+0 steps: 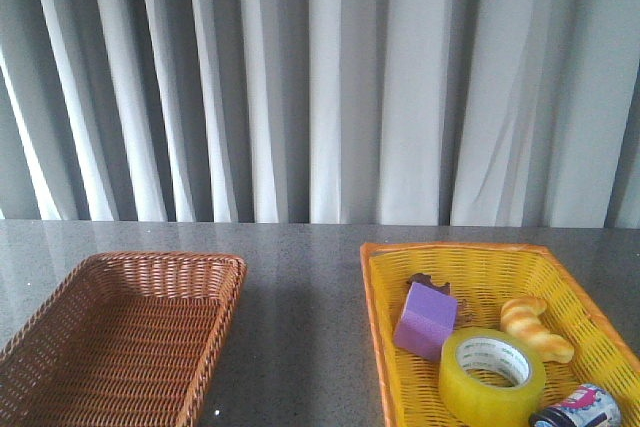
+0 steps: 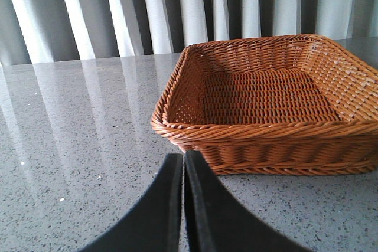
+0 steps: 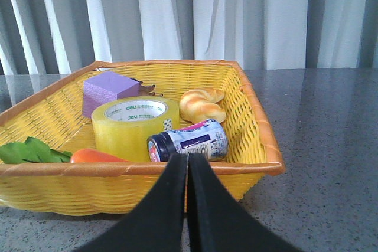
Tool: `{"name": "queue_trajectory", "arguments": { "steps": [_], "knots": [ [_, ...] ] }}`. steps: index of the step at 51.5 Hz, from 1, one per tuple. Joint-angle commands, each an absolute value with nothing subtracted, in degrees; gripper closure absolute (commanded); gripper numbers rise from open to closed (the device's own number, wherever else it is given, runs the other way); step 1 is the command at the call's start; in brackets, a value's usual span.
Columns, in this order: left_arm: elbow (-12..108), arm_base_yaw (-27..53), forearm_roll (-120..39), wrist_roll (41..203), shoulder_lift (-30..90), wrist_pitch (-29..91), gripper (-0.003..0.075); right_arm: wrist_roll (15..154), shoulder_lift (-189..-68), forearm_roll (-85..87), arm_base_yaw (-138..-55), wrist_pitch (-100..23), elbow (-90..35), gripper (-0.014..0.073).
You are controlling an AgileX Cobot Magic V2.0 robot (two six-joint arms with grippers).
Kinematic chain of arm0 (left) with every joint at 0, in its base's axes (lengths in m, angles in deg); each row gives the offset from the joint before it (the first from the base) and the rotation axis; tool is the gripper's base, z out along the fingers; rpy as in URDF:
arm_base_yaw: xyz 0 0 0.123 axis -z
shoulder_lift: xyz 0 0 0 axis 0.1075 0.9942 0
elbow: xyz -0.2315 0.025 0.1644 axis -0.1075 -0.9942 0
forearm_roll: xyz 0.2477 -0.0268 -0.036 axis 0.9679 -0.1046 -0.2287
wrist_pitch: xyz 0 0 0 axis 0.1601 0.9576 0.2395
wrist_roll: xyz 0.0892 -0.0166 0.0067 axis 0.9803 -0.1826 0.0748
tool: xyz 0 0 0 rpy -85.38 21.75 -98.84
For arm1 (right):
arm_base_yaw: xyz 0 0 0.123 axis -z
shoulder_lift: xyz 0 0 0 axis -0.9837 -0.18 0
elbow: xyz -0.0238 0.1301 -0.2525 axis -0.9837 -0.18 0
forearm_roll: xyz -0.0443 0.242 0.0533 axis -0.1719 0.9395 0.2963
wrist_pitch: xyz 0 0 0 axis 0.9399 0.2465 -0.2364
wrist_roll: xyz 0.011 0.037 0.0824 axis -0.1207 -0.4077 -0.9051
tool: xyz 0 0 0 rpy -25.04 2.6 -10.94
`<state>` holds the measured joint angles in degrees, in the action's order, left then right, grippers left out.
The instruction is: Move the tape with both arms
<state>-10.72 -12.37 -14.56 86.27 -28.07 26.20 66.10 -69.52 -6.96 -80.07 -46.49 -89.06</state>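
The robot's right gripper should move to the tape next and close on the tape's rim at the side (image 1: 532,363) (image 3: 173,106) facing the croissant.
The tape (image 1: 492,375), a wide translucent yellow roll with a white printed core, lies flat in the yellow basket (image 1: 385,342) on the right; it also shows in the right wrist view (image 3: 131,127). My right gripper (image 3: 188,159) is shut and empty, just outside the near rim of the yellow basket (image 3: 254,166), short of the tape. My left gripper (image 2: 183,156) is shut and empty, over the table in front of the empty brown wicker basket (image 2: 195,131). Neither arm shows in the front view.
In the yellow basket with the tape: a purple foam block (image 1: 426,320), a croissant (image 1: 533,328), a small dark jar lying on its side (image 3: 188,143), an orange carrot (image 3: 97,157) and green leaves (image 3: 29,151). The brown basket (image 1: 205,347) stands at the left. Grey curtains hang behind the table.
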Motion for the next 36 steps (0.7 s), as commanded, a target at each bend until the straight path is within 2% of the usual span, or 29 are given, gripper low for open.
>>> {"name": "queue_trajectory", "arguments": {
  "steps": [1, 26, 36],
  "knots": [
    [-9.28, -12.4, -14.86, 85.63, -29.04, 21.97, 0.0726, 66.25, -68.7, -7.05, -79.61, -50.91, -89.53, 0.0599],
    [-9.28, -12.4, -14.86, 85.63, -29.04, 21.97, 0.0726, 66.25, -68.7, -1.95, -79.63, -50.91, -89.53, 0.0599],
    [-9.04, -12.4, -14.92, 85.51, -29.04, 18.42, 0.0726, 66.25, -68.7, 1.58, -79.63, -50.91, -89.53, 0.0599]
  ]
}}
